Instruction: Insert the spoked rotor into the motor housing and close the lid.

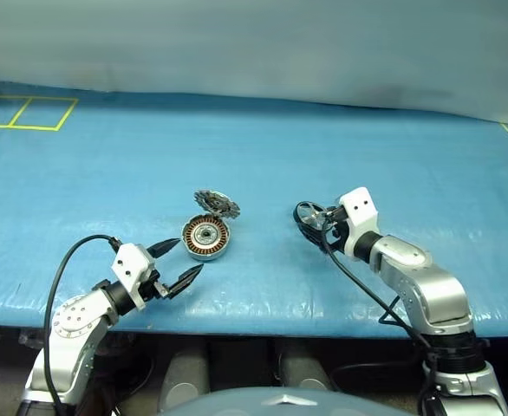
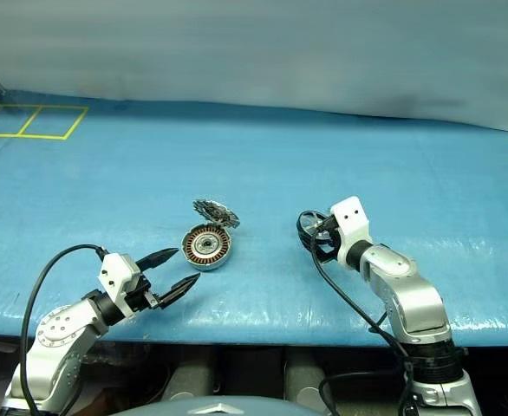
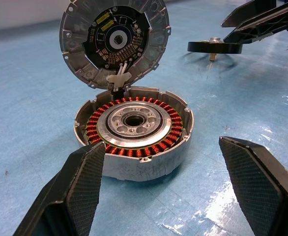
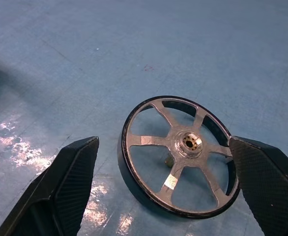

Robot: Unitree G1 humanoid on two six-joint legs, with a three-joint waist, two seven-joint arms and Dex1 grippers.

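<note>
The right gripper's fingers straddle the rim of the spoked rotor, which has to fit inside the housing, so the robot should back that gripper off and grip a near spoke point(image 4: 172, 180).
The motor housing point(image 1: 205, 237) sits on the blue table, its copper windings point(image 3: 134, 150) ringing a silvery centre. Its lid point(image 1: 217, 204) stands upright on the hinge at the far edge, with the dark notched inner face point(image 3: 115, 39) turned toward my left gripper. My left gripper point(image 1: 187, 258) is open just in front of the housing, one finger point(image 3: 80, 191) to each side and apart from it. To the right, the spoked rotor point(image 4: 178, 152) rests on the table, slightly tilted. It lies between the wide-open fingers of my right gripper point(image 4: 163, 142), and one finger point(image 4: 262, 177) is close to its rim.
The table point(image 1: 410, 156) is covered with a blue sheet, with yellow tape marks point(image 1: 29, 113) at the far left corner. A black cable point(image 1: 358, 286) runs along my right arm. The table's front edge is close below both grippers.
</note>
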